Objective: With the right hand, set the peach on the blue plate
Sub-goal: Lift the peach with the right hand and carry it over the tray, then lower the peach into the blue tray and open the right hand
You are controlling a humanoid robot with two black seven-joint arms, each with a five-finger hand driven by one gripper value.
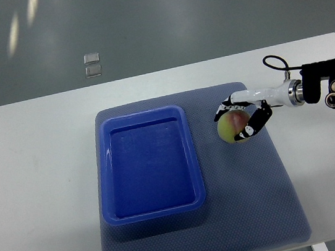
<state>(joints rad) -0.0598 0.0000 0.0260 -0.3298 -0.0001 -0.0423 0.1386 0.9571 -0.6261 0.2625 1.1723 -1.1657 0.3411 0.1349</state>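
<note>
The robot's right gripper will release the peach in the far half of the blue plate point(154, 142), a little toward that arm's side.
The peach point(232, 127), yellow-green with a red blush, is held by my right hand point(241, 117), whose arm comes in from the right edge. The fingers are curled around it from above and from the near side. It is just right of the blue plate point(107, 171), a deep rectangular blue tray on the mat. I cannot tell whether the peach rests on the mat or is just above it. The tray holds nothing. My left arm is not visible.
A blue-grey mat point(260, 206) lies under the tray on a white table point(38, 181). A black cable loops above my right wrist point(274, 63). Two small clear squares point(92, 65) lie on the floor beyond the table.
</note>
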